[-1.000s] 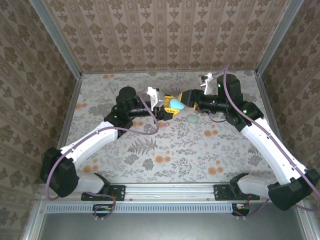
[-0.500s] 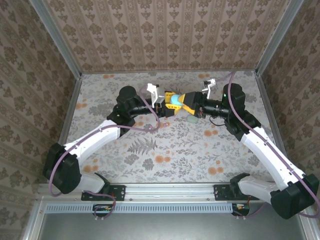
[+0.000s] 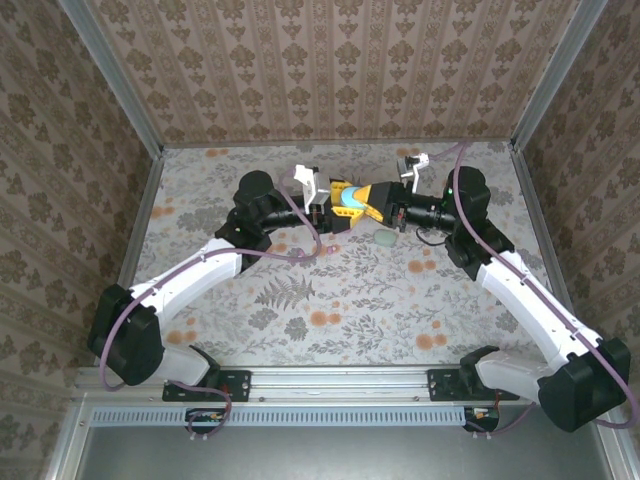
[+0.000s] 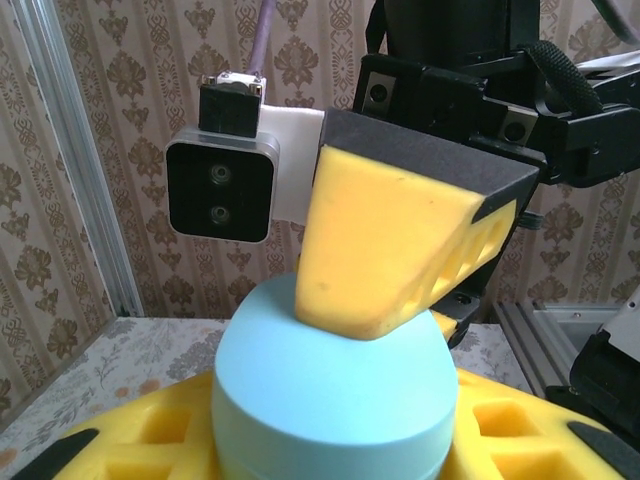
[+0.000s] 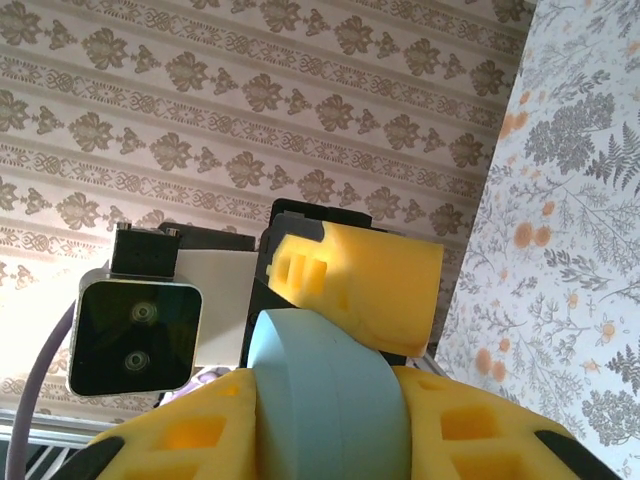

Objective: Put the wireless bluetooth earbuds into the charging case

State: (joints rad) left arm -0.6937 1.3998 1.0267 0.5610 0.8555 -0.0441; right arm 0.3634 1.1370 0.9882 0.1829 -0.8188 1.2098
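Next, I release the pale blue case from my right gripper on the table [image 3: 398,259] just in front of the mint case.
A pale blue egg-shaped charging case [image 3: 349,199] hangs in the air above the far middle of the table, closed, with both grippers on it. My left gripper [image 3: 343,208] comes in from the left and is shut on the case [image 4: 330,400], which sits between its yellow foam fingers [image 4: 150,440]. My right gripper [image 3: 363,200] comes from the right and is shut on the same case [image 5: 330,400] across its seam. One right finger [image 4: 390,250] presses on the case's top. The small pink earbuds are on the table.
A mint egg-shaped case [image 3: 385,239] lies on the floral table [image 3: 330,300] just below and right of the grippers. Patterned walls [image 3: 330,80] close in the back and both sides. Both forearms angle inward from the near corners.
The right gripper has moved left to the blue case and closed on it. The left gripper lifted the case slightly toward the back and has eased its grip a little.
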